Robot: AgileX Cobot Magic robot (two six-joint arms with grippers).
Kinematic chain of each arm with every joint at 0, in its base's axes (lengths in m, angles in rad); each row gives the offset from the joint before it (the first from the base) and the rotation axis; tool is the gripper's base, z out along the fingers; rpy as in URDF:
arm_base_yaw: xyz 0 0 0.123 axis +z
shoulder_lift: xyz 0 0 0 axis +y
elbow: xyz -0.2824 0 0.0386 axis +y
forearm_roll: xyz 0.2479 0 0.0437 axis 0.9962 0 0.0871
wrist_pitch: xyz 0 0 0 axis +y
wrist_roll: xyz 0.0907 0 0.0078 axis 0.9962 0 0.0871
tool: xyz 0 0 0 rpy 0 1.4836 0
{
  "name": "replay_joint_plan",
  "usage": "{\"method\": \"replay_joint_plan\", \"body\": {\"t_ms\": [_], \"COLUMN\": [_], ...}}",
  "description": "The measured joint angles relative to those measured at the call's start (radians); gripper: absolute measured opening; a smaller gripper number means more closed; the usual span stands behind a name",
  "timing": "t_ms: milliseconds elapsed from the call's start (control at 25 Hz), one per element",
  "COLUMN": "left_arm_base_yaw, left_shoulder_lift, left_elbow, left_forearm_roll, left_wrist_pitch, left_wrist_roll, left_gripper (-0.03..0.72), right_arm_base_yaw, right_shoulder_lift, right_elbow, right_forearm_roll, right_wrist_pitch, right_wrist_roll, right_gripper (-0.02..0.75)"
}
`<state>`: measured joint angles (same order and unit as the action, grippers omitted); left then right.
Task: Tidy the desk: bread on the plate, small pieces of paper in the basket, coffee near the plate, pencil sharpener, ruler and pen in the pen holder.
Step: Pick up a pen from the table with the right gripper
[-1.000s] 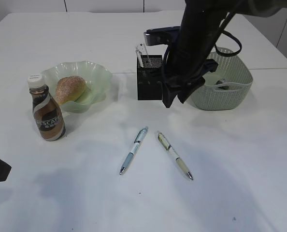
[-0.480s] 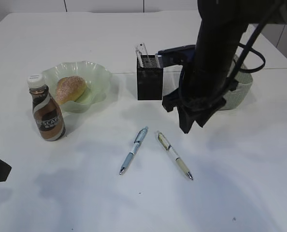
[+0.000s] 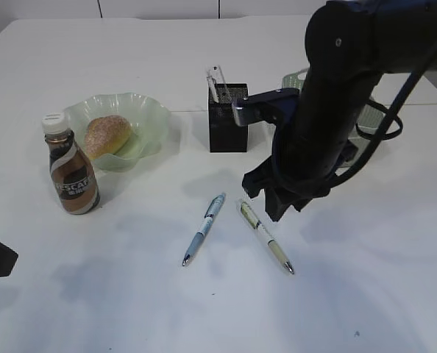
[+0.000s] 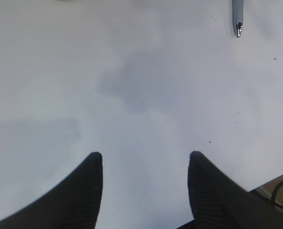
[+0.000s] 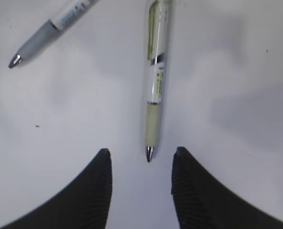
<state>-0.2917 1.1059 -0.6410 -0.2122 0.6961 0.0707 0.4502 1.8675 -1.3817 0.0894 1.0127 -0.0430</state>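
Observation:
The green-cream pen is next for my right gripper, which should go to it and close on the pen's black band (image 3: 258, 226) (image 5: 157, 59), just below the pen's clip.
Two pens lie on the desk (image 3: 130, 294): a blue-grey pen (image 3: 204, 228) (image 5: 51, 33) and a green-cream pen (image 3: 265, 237) (image 5: 156, 71). My right gripper (image 3: 274, 206) (image 5: 140, 153) hangs open just above the green-cream pen, whose tip lies between the fingertips, untouched. The left gripper (image 4: 145, 155) is open over bare desk at the near left edge. The bread (image 3: 107, 135) sits in the plate (image 3: 152, 118), with the coffee (image 3: 70, 173) beside it. The ruler (image 3: 217, 82) stands in the pen holder (image 3: 227, 129). The right arm mostly hides the basket (image 3: 295, 76). Pencil sharpener and paper pieces are out of view.
The blue-grey pen's tip (image 4: 237, 19) shows at the top of the left wrist view. The desk's near edge (image 4: 270, 179) runs just right of the left gripper. The right arm stands between the pens and the basket.
The right arm has swung from the pen holder and basket forward and down to the green-cream pen. Its gripper stayed open. The left gripper has not moved.

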Motion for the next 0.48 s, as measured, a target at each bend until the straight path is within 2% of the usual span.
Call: {"method": "replay_joint_plan", "body": {"t_ms": [480], "left_arm_base_yaw": [0.0], "left_shoulder_lift": [0.0], "left_elbow": [0.0], "left_forearm_roll": [-0.002], "left_wrist_pitch": [0.0], "left_wrist_roll": [0.0], "left_gripper": [0.401], "right_arm_base_yaw": [0.0], "right_shoulder_lift": [0.077], "right_elbow": [-0.002], "right_forearm_roll": [0.002], "right_wrist_pitch": [-0.092], "right_wrist_roll": [0.0], "right_gripper": [0.367]}}
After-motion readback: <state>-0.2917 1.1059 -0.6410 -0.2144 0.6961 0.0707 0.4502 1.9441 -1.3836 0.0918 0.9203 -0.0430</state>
